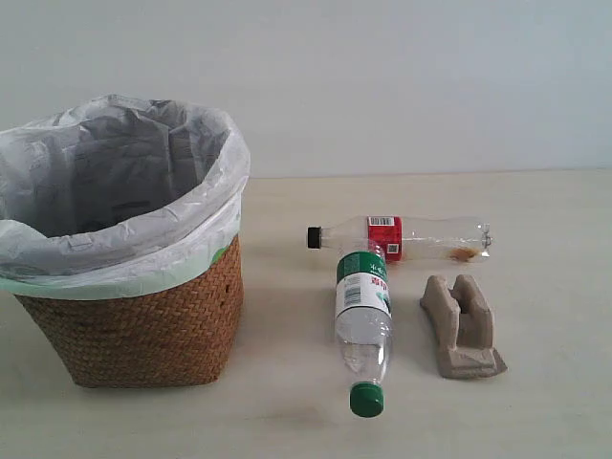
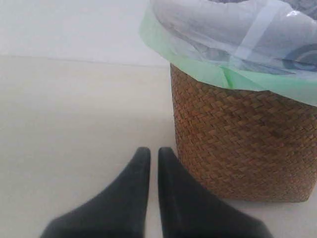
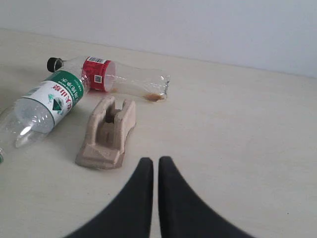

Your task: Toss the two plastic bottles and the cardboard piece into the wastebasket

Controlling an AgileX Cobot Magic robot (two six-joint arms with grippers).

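Note:
The cardboard piece is beside the green-capped bottle. My right gripper goes there next and closes on the cardboard piece's middle (image 1: 463, 330) (image 3: 107, 134), across its long sides.
The wicker wastebasket (image 1: 143, 330) with its white bag liner stands at the left of the table. To its right lie the slim bottle (image 1: 402, 237) with black cap and red label, and the wider green-capped bottle (image 1: 362, 330), its cap toward the front. The cardboard piece (image 1: 462, 325) rests right of the wider bottle. No arm shows in the exterior view. My left gripper (image 2: 150, 152) is shut and empty, beside the wastebasket (image 2: 242, 144). My right gripper (image 3: 155, 162) is shut and empty, a little short of the cardboard piece (image 3: 108, 131), with the wider bottle (image 3: 42, 106) and slim bottle (image 3: 106, 75) beyond.
A pale wall runs behind the beige table (image 1: 535, 287). The green hem of the bag (image 2: 208, 74) hangs over the basket's rim.

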